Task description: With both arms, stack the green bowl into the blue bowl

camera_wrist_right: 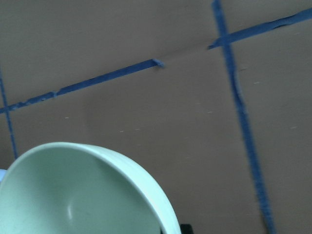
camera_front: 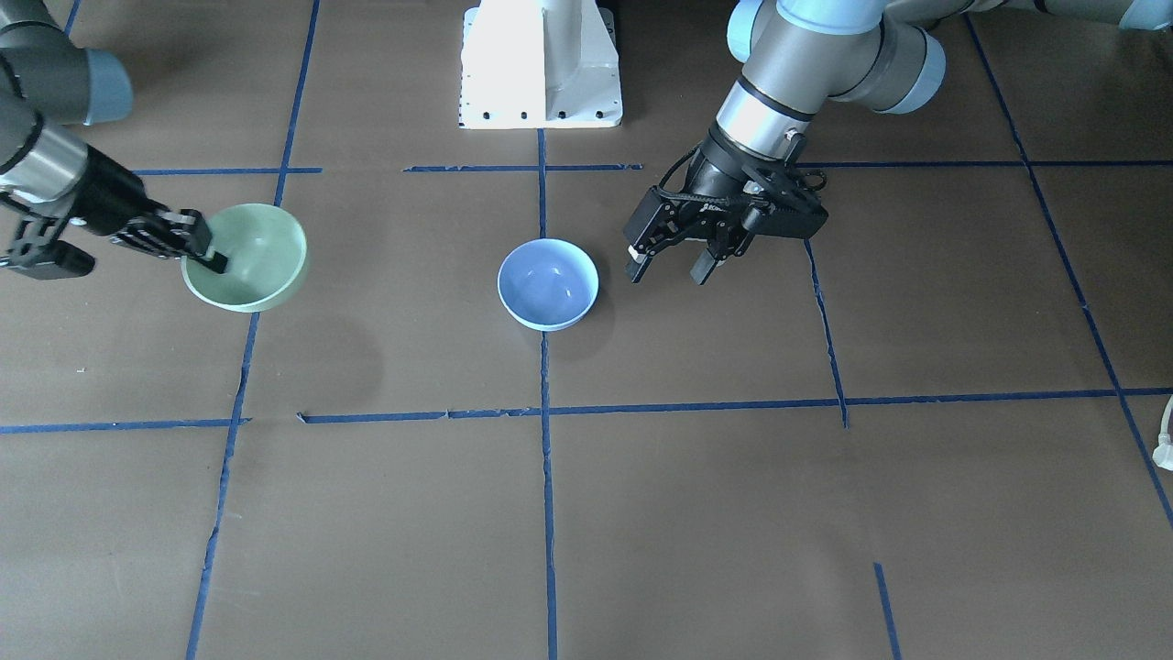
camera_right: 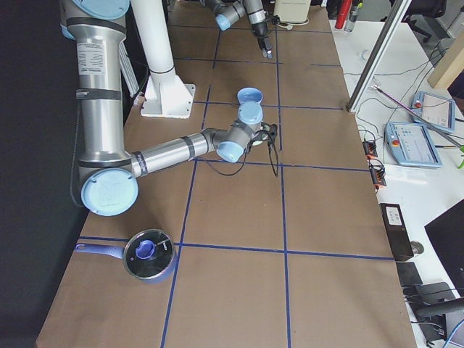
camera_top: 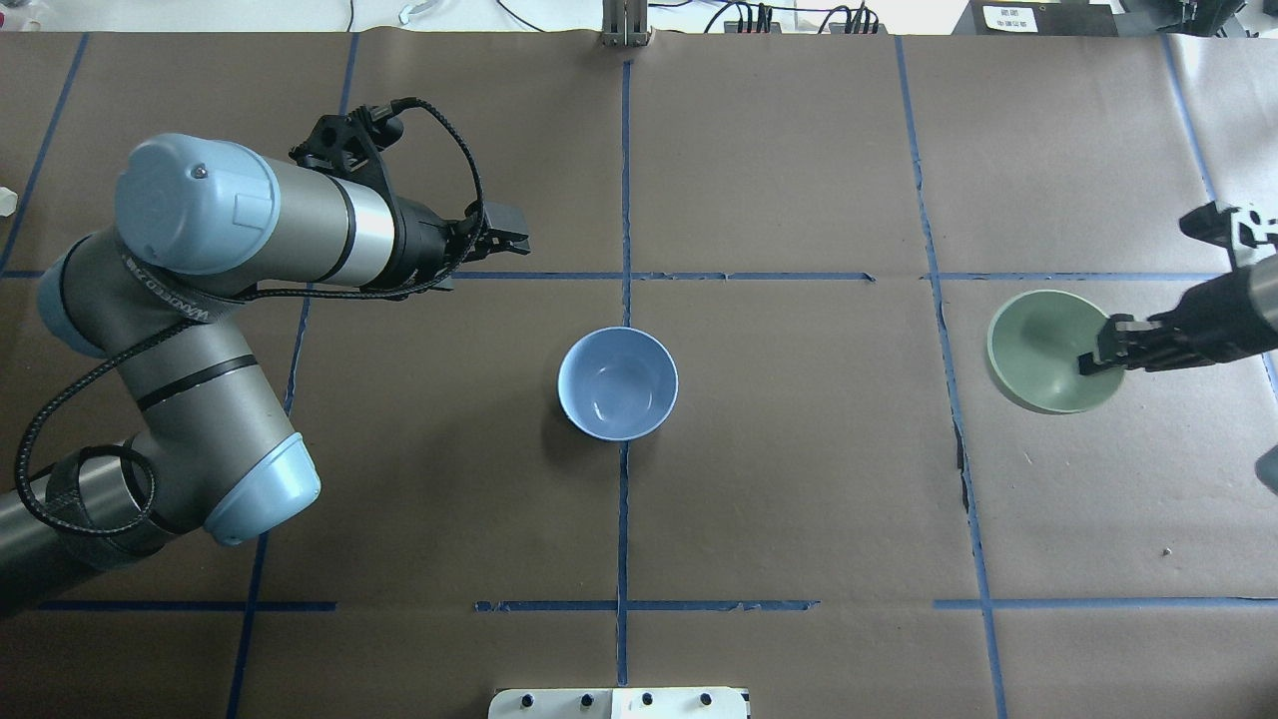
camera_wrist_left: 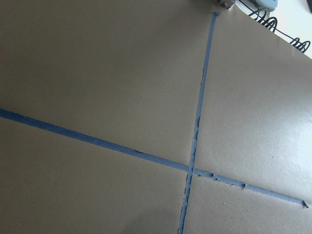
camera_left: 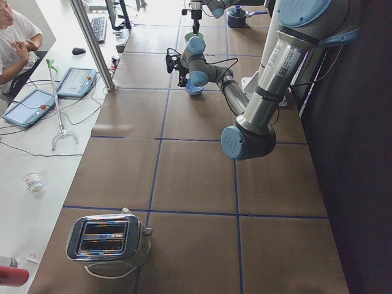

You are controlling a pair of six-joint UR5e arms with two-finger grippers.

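Observation:
The green bowl, now held at the table's side, will go down inside the empty blue bowl (camera_front: 541,274) on the central tape line, put there by my right gripper.
The green bowl (camera_front: 252,252) is at the table's right side, also in the overhead view (camera_top: 1038,345) and filling the lower left of the right wrist view (camera_wrist_right: 73,195). My right gripper (camera_front: 209,254) is shut on its rim, one finger inside the bowl, and seems to hold it slightly above the table. The blue bowl (camera_front: 548,284) stands upright and empty at the table's centre (camera_top: 617,383). My left gripper (camera_front: 670,266) is open and empty, hovering beside the blue bowl without touching it. The left wrist view shows paper and tape, with a metal bracket and cables at the table's edge.
The white pedestal base (camera_front: 541,64) stands at the robot's edge of the table. A toaster (camera_left: 110,239) sits at the left end, a lidded blue pot (camera_right: 148,254) at the right end. Brown paper with blue tape lines (camera_front: 547,477) covers the table.

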